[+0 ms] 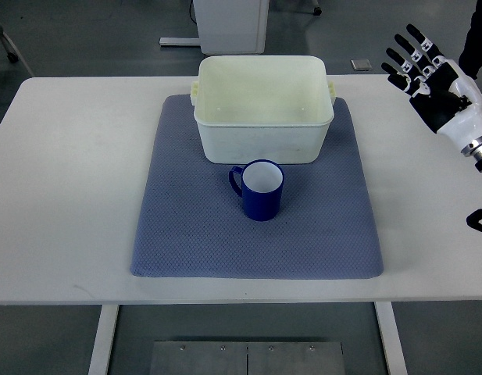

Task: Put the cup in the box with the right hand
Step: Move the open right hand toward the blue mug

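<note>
Next, I close my right gripper around the body of the dark blue cup, on the side (277,197) opposite the cup's handle.
A dark blue cup (258,190) with a white inside stands upright on the blue-grey mat (186,234), its handle pointing left. Just behind it sits the cream plastic box (264,141), which holds nothing that I can see. My right hand (424,74) hovers at the far right, above the table's back right corner, well apart from the cup. Its black fingers (408,51) are spread and hold nothing. The left arm does not show.
The white table (69,180) carries the mat, with its front edge near the bottom. A white cabinet base (229,23) stands on the floor behind the table. A small dark part (480,219) shows at the right edge.
</note>
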Controlling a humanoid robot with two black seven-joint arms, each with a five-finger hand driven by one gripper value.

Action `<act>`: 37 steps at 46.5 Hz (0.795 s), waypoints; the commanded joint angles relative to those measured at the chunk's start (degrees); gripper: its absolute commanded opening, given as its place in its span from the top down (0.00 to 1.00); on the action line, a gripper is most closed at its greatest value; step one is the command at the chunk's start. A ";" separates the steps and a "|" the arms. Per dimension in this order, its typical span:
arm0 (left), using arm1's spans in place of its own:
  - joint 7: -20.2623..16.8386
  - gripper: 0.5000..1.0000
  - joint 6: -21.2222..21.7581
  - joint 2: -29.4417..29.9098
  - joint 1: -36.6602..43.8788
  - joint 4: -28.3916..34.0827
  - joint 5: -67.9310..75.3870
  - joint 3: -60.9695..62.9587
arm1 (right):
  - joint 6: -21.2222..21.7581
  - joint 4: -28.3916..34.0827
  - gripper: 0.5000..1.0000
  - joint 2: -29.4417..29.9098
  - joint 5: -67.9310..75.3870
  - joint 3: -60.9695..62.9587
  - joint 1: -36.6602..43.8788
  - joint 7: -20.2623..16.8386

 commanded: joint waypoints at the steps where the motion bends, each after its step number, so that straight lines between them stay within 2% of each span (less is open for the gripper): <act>1: 0.00 0.00 -0.01 0.00 0.00 0.00 0.00 0.00 | 1.03 2.15 0.00 -0.04 -2.18 -0.58 -0.06 -0.02; 13: 0.00 0.00 -0.01 0.00 0.00 0.00 0.00 0.00 | 3.75 6.90 0.00 -0.39 -6.05 -4.71 -0.24 0.24; 22: 0.00 0.00 -0.01 0.00 0.00 0.00 0.00 0.00 | 3.93 9.36 0.00 -0.30 -10.18 -8.76 -0.32 1.03; 37: 0.00 0.00 -0.01 0.00 0.00 0.00 0.00 0.00 | 3.67 9.63 0.00 0.75 -15.19 -12.80 -0.24 1.12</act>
